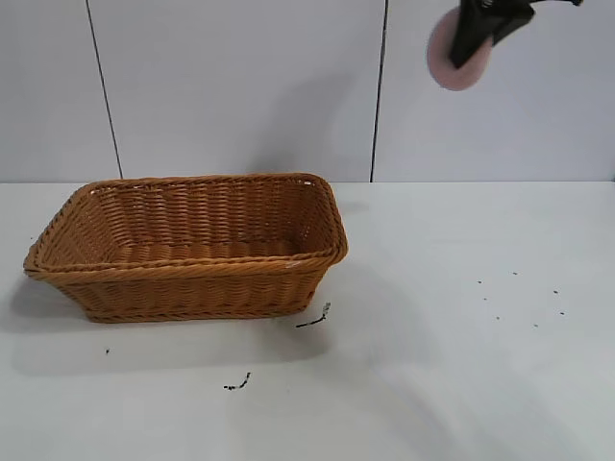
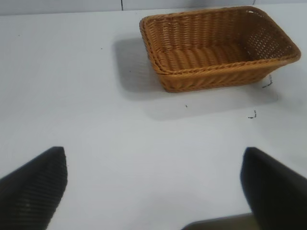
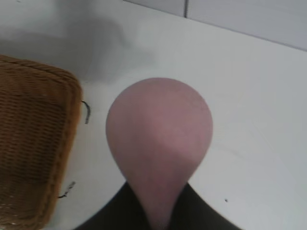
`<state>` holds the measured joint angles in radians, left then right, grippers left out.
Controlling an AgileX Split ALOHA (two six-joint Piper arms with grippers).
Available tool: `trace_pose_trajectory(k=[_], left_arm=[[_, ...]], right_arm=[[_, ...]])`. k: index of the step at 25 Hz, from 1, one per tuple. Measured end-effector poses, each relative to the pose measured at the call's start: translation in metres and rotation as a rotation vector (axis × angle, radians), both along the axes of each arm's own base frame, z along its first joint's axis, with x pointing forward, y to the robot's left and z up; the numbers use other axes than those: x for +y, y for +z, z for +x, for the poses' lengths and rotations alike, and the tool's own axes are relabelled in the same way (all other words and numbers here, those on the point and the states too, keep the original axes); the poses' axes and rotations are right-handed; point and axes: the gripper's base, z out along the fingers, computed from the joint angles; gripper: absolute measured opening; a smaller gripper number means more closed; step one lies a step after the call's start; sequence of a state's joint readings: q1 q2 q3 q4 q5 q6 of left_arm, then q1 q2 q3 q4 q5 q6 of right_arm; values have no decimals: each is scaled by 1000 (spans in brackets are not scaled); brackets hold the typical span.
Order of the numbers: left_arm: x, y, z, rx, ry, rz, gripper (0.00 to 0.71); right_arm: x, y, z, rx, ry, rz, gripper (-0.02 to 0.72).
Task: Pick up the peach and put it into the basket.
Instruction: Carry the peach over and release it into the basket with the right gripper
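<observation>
Next, my right gripper lets go of the peach inside the wicker basket, on its bottom about midway [image 1: 206, 242] along its length. The peach now hangs high above the table.
The dusty-pink peach [image 1: 450, 65] hangs high above the table at the upper right of the exterior view, squeezed between the black fingers of my right gripper [image 1: 478, 38], which is shut on it. In the right wrist view the peach [image 3: 160, 139] fills the middle, pinched to a narrow neck where the right gripper [image 3: 160, 211] holds it. The orange-brown wicker basket [image 1: 322, 252] stands on the table's left half, well left of and below the peach; its corner [image 3: 67, 91] shows in the right wrist view. My left gripper [image 2: 153, 165] hovers open over bare table, the basket [image 2: 158, 72] far ahead.
The white table [image 1: 461, 336] carries small dark specks [image 1: 314, 320] in front of the basket and at the right. A pale panelled wall [image 1: 240, 86] rises behind the table.
</observation>
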<state>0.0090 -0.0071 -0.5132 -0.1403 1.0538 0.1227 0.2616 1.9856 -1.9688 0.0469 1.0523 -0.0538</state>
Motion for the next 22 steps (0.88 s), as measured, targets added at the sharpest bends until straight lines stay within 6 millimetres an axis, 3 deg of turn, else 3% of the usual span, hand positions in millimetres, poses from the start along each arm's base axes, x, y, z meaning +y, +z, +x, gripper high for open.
trace_pose_trajectory(k=[6, 11, 17, 22], left_arm=[[0, 0, 0, 0, 0, 0, 694], [0, 0, 0, 0, 0, 0, 694], [0, 0, 0, 0, 0, 0, 694], [0, 0, 0, 0, 0, 0, 694]], right_arm=[[77, -4, -21, -36, 173, 17, -8], [134, -26, -34, -46, 291, 27, -8], [179, -77, -34, -36, 359, 31, -8], [194, -130, -20, -22, 359, 28, -8]])
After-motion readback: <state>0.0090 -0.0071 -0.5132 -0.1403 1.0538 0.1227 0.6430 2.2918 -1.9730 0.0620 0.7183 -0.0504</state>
